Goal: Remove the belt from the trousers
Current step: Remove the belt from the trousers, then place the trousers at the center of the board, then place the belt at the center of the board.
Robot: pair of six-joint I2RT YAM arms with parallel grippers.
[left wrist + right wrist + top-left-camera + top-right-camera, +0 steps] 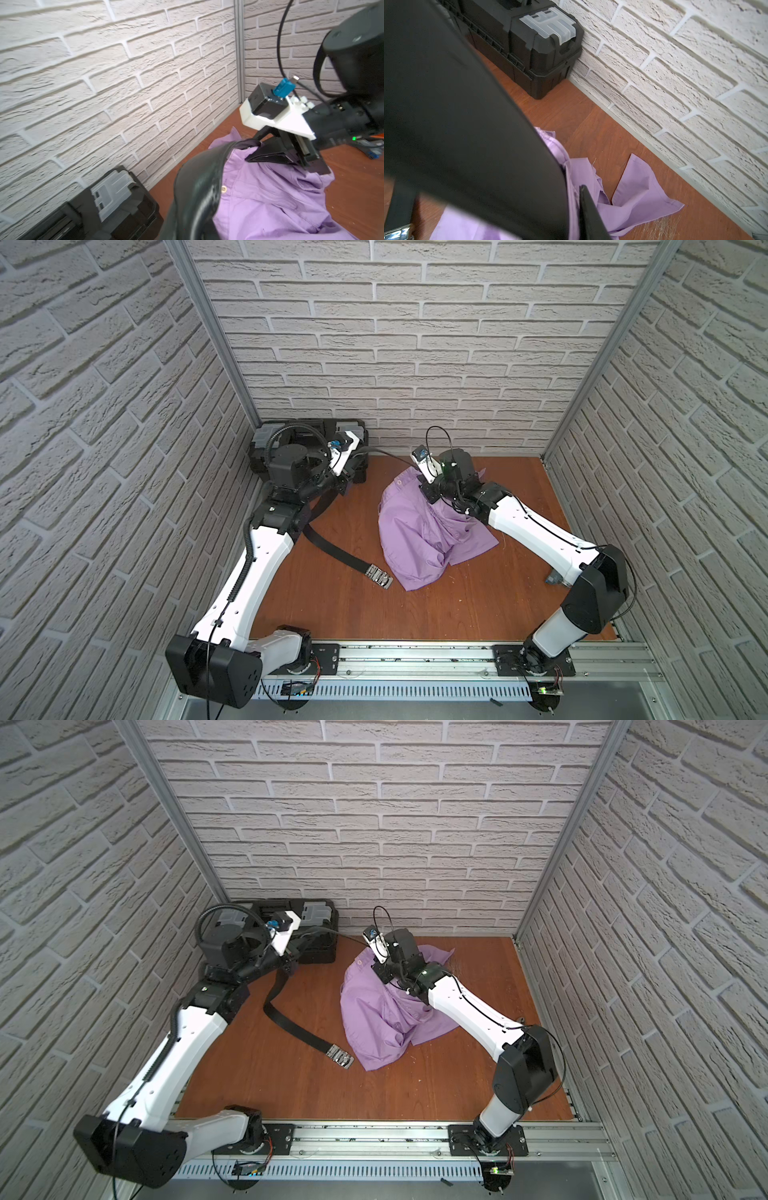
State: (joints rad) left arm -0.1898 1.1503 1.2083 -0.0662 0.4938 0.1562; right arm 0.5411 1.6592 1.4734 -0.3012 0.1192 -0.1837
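I will let go of the black belt with my left gripper on the floor (pixel 327 523) in front of the toolbox, beside the lilac trousers.
The lilac trousers (pixel 415 539) (pixel 374 1019) lie bunched in the middle of the wooden floor. The black belt (pixel 332 549) has its silver buckle (pixel 380 576) (pixel 340 1056) on the floor beside them. It rises to my left gripper (pixel 347 483), which is shut on it, then arches to the waistband. In the left wrist view the belt (pixel 197 187) hides the left fingers. My right gripper (pixel 429 492) (pixel 270 158) pinches the waistband where the belt enters. In the right wrist view the belt (pixel 456 124) hides all but one finger (pixel 589 218), which lies against lilac cloth.
A black toolbox (pixel 291 425) (pixel 539 47) stands in the back left corner, right behind the left gripper. Brick-patterned walls close in three sides. A metal rail (pixel 415 655) carries both arm bases at the front. A small grey object (pixel 555 578) lies by the right arm.
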